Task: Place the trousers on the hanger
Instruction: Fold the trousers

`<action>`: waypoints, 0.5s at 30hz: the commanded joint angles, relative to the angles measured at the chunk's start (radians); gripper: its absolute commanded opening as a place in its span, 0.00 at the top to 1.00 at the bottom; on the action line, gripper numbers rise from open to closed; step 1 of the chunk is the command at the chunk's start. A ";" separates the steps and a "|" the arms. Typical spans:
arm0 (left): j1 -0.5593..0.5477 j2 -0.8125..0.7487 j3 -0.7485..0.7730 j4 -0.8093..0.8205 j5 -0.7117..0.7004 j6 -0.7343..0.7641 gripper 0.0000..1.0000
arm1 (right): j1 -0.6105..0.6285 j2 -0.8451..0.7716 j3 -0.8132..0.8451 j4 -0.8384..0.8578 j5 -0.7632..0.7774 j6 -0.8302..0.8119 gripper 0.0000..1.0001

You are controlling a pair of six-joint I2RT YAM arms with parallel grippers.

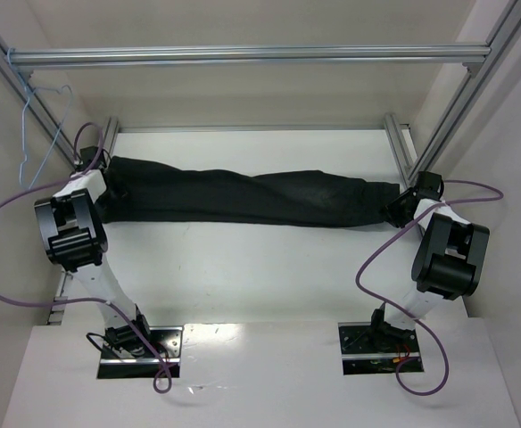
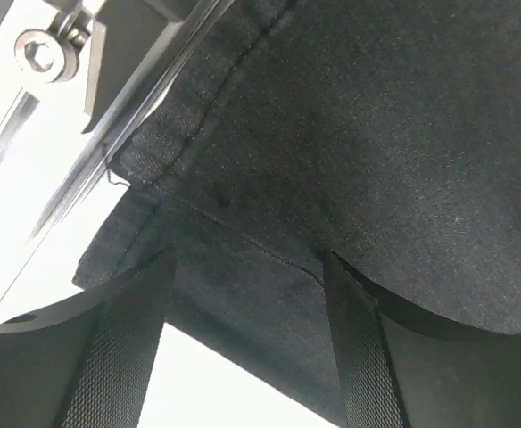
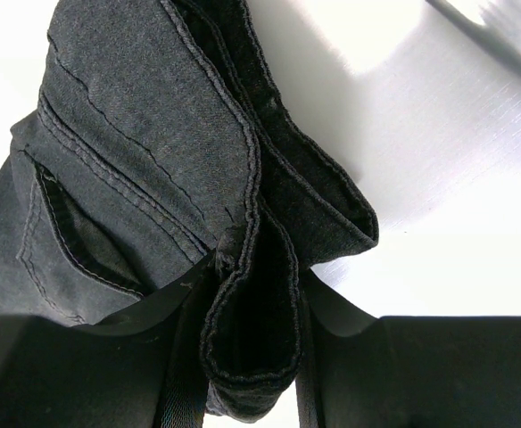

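Note:
The lower leg pokes out from beneath the upper leg, so my left gripper will pinch the upper leg's hem corner [image 2: 134, 168] and pull it across the lower leg.
The black trousers [image 1: 243, 196] lie stretched left to right across the white table [image 1: 243, 267]. My left gripper [image 1: 107, 174] is at their left end. In the left wrist view its jaws [image 2: 247, 267] stand wide apart with the cloth's [image 2: 359, 134] edge lying between them. My right gripper [image 1: 394, 209] is at their right end. In the right wrist view it [image 3: 252, 285] is shut on the folded waistband, beside a pocket [image 3: 73, 232]. The light-blue wire hanger [image 1: 27, 129] hangs from the frame at the far left, apart from both grippers.
A silver frame bar [image 1: 243, 55] runs across the back, with slanted bars at the left [image 1: 109, 134] and right [image 1: 399, 143] of the table. A frame bar with a bolt [image 2: 42, 58] is close to my left gripper. Purple cables [image 1: 376, 259] loop beside both arms.

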 commanded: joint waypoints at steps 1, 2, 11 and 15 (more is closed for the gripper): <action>0.011 0.055 0.112 0.168 -0.005 0.036 0.25 | 0.001 -0.045 -0.007 0.025 0.029 -0.034 0.62; 0.011 0.055 0.112 0.168 -0.005 0.036 0.25 | 0.001 -0.045 -0.007 0.025 0.029 -0.034 0.62; 0.011 0.148 0.199 0.127 -0.039 0.016 0.39 | 0.001 -0.054 -0.007 0.025 0.020 -0.052 0.62; 0.011 0.168 0.232 0.092 -0.030 0.016 0.74 | 0.001 -0.063 -0.016 0.025 0.031 -0.062 0.62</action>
